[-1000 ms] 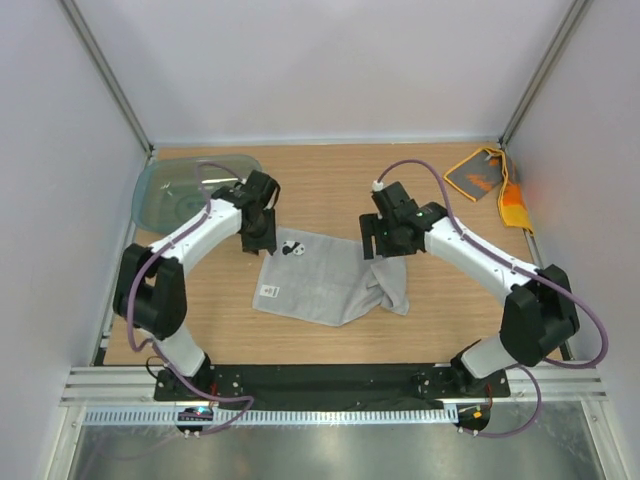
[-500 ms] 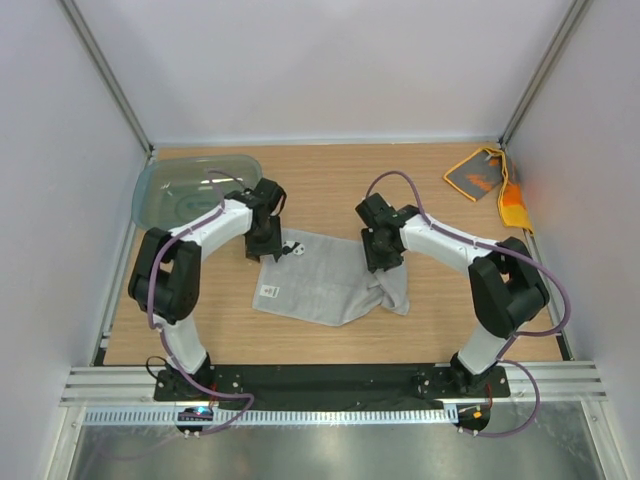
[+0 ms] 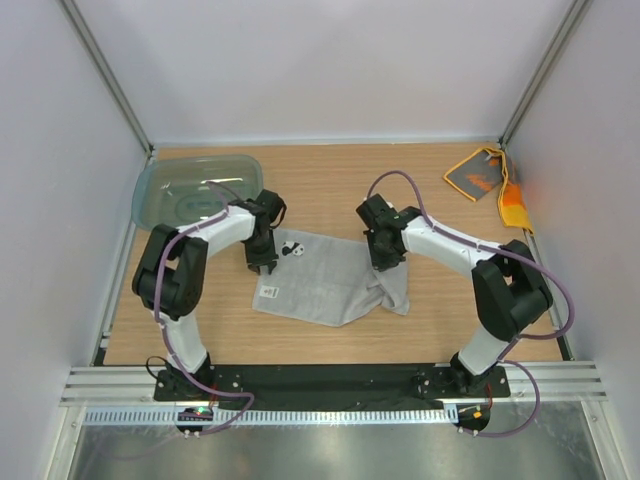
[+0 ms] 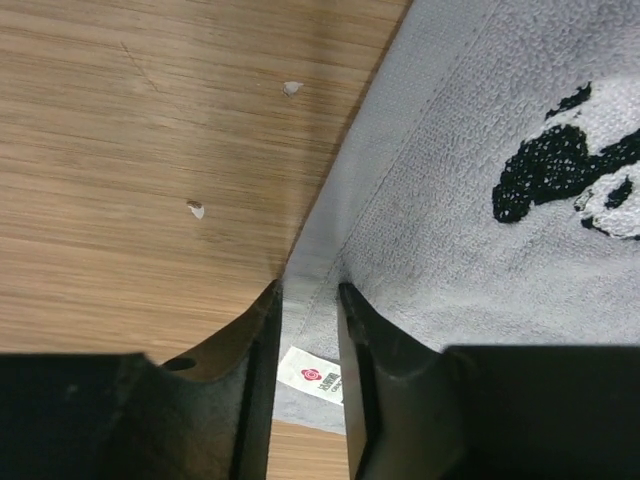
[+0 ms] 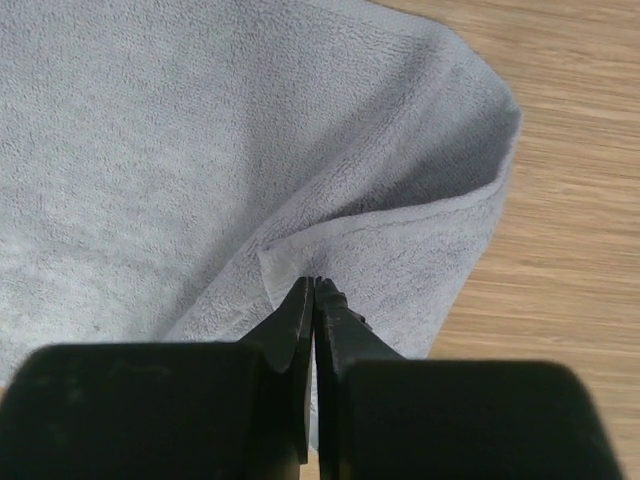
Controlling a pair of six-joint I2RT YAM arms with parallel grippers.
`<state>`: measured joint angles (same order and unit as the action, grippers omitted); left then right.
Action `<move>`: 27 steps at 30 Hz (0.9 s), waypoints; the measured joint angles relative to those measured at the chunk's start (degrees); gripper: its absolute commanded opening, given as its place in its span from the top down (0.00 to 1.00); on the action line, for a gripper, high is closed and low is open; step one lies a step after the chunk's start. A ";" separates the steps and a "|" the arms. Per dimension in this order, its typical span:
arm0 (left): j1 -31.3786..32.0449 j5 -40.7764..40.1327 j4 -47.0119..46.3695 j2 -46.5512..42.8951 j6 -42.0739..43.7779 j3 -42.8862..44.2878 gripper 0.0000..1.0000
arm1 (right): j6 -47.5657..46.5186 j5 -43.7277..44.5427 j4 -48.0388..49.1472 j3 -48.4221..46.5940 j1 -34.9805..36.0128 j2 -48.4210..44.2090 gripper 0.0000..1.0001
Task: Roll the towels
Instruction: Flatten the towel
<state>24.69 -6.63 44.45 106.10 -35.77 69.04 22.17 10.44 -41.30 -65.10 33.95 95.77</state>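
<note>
The grey towel's bunched side is doubled over with its corner tucked inward, so next I grab the folded corner point(image 5: 272, 258) with my right gripper and pull it out flat before I roll the towel.
The light grey towel point(image 3: 330, 280) lies spread mid-table with its right corner bunched; a panda print point(image 4: 575, 170) marks its far left part. My left gripper point(image 3: 262, 265) stands at its left edge, jaws a narrow gap apart astride the hem point(image 4: 310, 290), the cloth lying flat between them above a white label point(image 4: 312, 375). My right gripper point(image 3: 383, 262) is at the towel's right side, shut on a puckered fold of grey cloth point(image 5: 314, 282). The orange towel with a grey face point(image 3: 485, 180) lies crumpled at the far right corner, apart from both grippers.
A translucent teal tub point(image 3: 190, 190) sits at the far left, just behind my left arm. White walls with metal posts close in the table on three sides. Bare wood point(image 5: 580, 200) shows to the right of the grey towel.
Both grippers have come down onto the grey towel's left and right sides. The right jaws have gone from wide apart to shut on a fold. The left jaws have narrowed.
</note>
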 measured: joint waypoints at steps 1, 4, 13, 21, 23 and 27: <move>0.00 0.04 -0.17 -0.11 -0.17 -0.13 0.65 | 0.07 0.00 -0.11 0.24 0.02 -0.37 0.80; 0.07 0.02 -1.33 -0.94 -0.76 -1.18 0.62 | 0.26 -0.31 -0.15 0.46 0.02 -1.36 0.55; 0.04 -0.15 -3.76 -3.06 -1.60 -3.91 0.62 | -0.46 -1.86 0.33 2.19 0.17 -2.75 0.44; 0.04 -0.26 -4.48 -3.58 -1.79 -4.59 0.66 | -1.09 -1.90 0.33 4.98 0.35 -2.75 0.74; 0.04 -0.50 -4.44 -3.61 -1.79 -4.68 0.70 | -1.03 -1.51 0.42 4.98 0.33 -2.75 0.89; 0.04 -1.53 -4.39 -3.76 -2.43 -5.05 0.76 | -1.03 -0.55 0.39 4.98 0.35 -2.78 0.97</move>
<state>24.73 -8.16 40.05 102.35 -38.20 63.99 21.15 9.89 -40.91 -60.12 34.30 92.99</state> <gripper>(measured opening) 0.267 0.070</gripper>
